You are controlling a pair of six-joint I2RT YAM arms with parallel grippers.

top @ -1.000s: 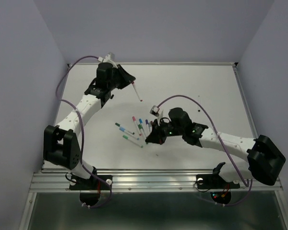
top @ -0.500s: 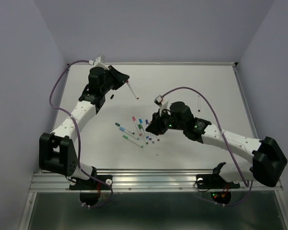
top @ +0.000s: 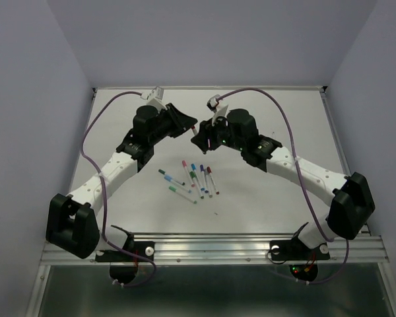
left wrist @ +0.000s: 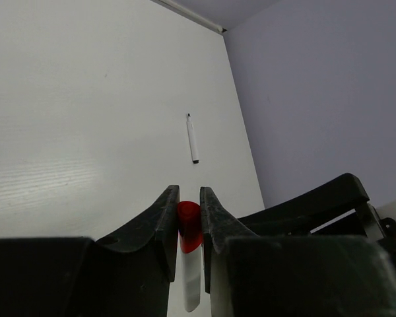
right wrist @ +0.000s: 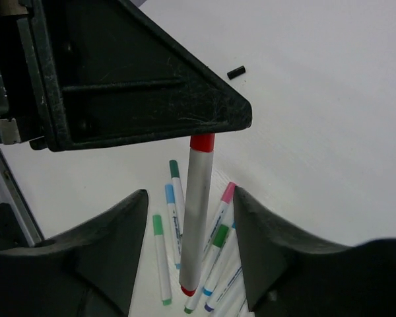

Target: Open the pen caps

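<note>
I need to release the red cap from my left gripper on the bare table a little way (top: 150, 140) past the teal-capped pen.
My left gripper (left wrist: 189, 191) is shut on the red cap (left wrist: 189, 224) of a pen, whose white barrel (left wrist: 193, 281) hangs below the fingers. In the top view this gripper (top: 187, 124) is held above the table's far middle. My right gripper (top: 205, 136) faces it closely. In the right wrist view my right gripper (right wrist: 190, 198) is open, with its jaws on either side of the white barrel (right wrist: 197, 218) and not touching it. The red cap (right wrist: 202, 142) sits just under the left gripper's black body (right wrist: 119, 72). Several capped pens (top: 193, 177) lie on the table below.
The loose pens (right wrist: 175, 211) have pink, blue, green, teal, purple and dark red caps. One uncapped white pen (left wrist: 193, 139) lies alone near the right wall. A small dark cylinder (right wrist: 235, 72) lies on the table farther back.
My left gripper has swung right toward the middle with the pen. My right gripper has lifted away from the pile of pens, moved to the far side and now straddles the held pen.
</note>
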